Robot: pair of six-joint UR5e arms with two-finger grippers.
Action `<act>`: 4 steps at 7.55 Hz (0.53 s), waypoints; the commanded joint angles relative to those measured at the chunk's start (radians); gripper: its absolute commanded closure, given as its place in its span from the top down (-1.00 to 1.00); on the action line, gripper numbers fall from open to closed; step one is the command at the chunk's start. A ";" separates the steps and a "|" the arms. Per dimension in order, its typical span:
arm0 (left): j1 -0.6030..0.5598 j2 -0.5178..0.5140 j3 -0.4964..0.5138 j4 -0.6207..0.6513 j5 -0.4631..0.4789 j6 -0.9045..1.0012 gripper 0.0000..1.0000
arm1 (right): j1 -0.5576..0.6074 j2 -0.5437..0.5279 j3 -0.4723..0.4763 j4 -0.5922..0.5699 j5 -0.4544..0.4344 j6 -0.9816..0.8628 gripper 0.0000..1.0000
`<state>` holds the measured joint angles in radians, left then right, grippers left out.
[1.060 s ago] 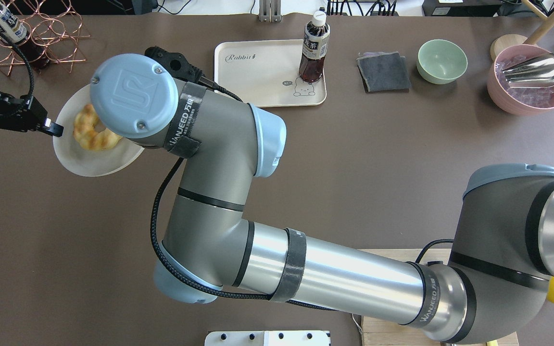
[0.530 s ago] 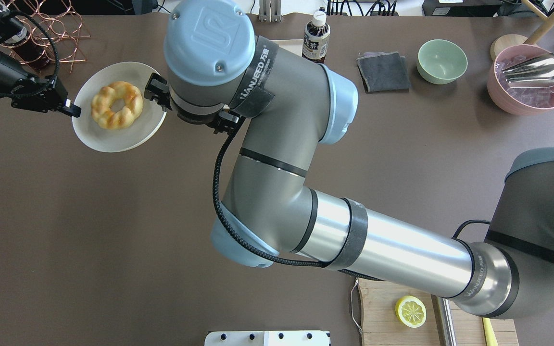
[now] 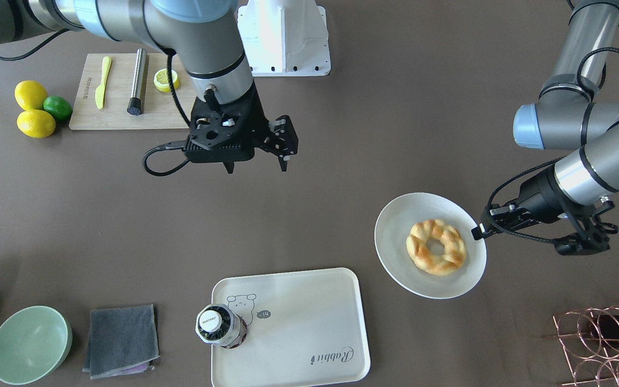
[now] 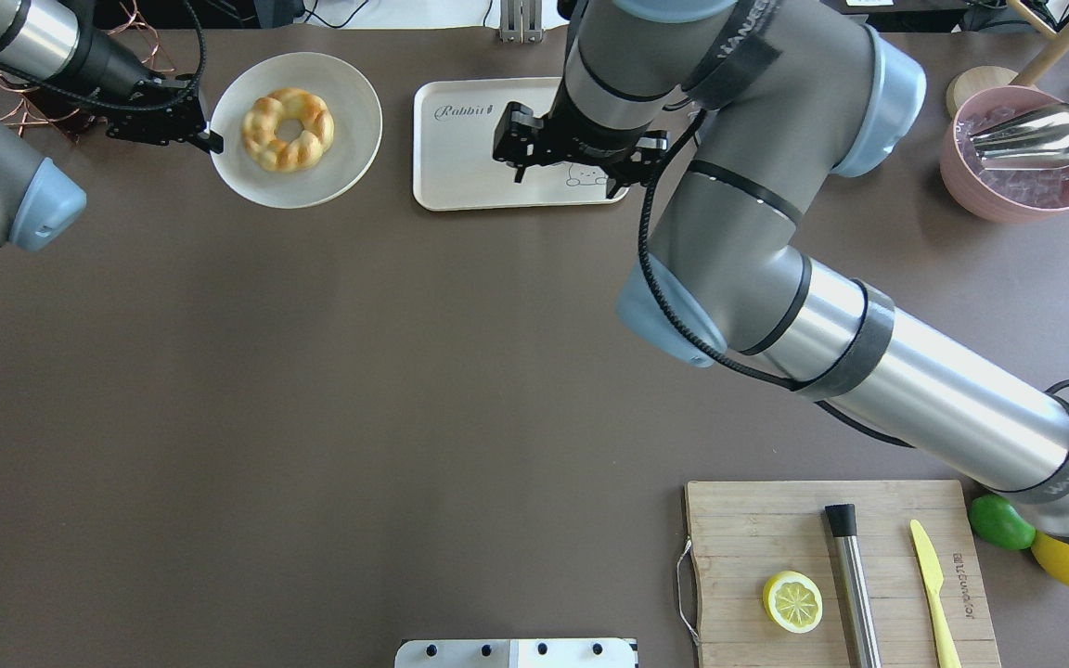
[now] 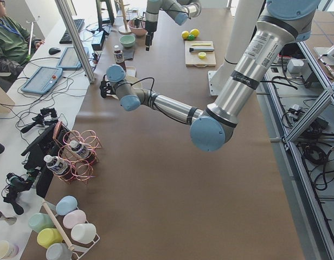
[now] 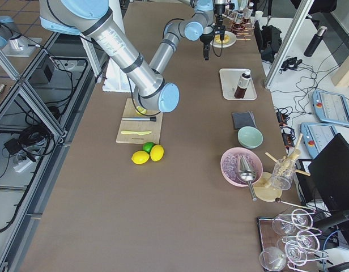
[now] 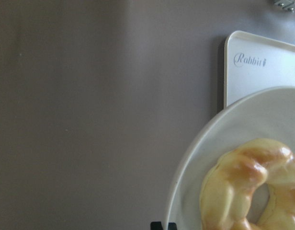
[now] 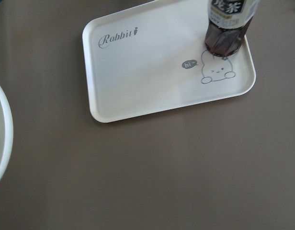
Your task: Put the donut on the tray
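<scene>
Next, I let go of the plate with the donut with my left gripper in the middle of the cream tray [image 3: 304,326], beside the tea bottle.
The donut [image 4: 288,128] lies on a round off-white plate [image 4: 349,102] at the table's far left; it also shows in the front view [image 3: 436,246] and the left wrist view [image 7: 248,187]. My left gripper [image 4: 210,144] is shut on the plate's left rim. The plate's far edge overlaps the tray's corner in the left wrist view. The cream tray [image 4: 470,148] lies just right of the plate, with a dark tea bottle [image 3: 218,325] standing by its bear drawing. My right gripper [image 3: 256,167] hangs open and empty over the tray's near side.
A grey cloth [image 3: 121,338] and a green bowl [image 3: 30,344] lie right of the tray, a pink bowl with a scoop [image 4: 1022,153] further right. A copper bottle rack [image 3: 605,338] stands at the far left corner. A cutting board [image 4: 739,529] with a lemon half [image 4: 793,601] is near the robot.
My left gripper has carried the plate with the donut away from the robot and rightward, up beside the tray. My right arm has swung right, off the plate and over the tray.
</scene>
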<state>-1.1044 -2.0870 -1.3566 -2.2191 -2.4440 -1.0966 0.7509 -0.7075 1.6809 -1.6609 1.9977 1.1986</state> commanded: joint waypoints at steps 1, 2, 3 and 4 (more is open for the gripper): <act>0.053 -0.160 0.175 -0.001 0.149 -0.034 -1.00 | 0.169 -0.157 0.022 0.001 0.157 -0.291 0.98; 0.081 -0.207 0.221 -0.002 0.196 -0.066 -1.00 | 0.265 -0.232 0.037 -0.002 0.267 -0.388 0.99; 0.119 -0.269 0.287 -0.002 0.254 -0.097 -1.00 | 0.344 -0.341 0.063 -0.003 0.317 -0.545 0.99; 0.156 -0.339 0.369 -0.002 0.329 -0.124 -1.00 | 0.419 -0.440 0.069 -0.005 0.357 -0.729 0.99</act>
<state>-1.0106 -2.3135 -1.1139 -2.2209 -2.2306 -1.1711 1.0333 -0.9791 1.7276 -1.6633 2.2624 0.7521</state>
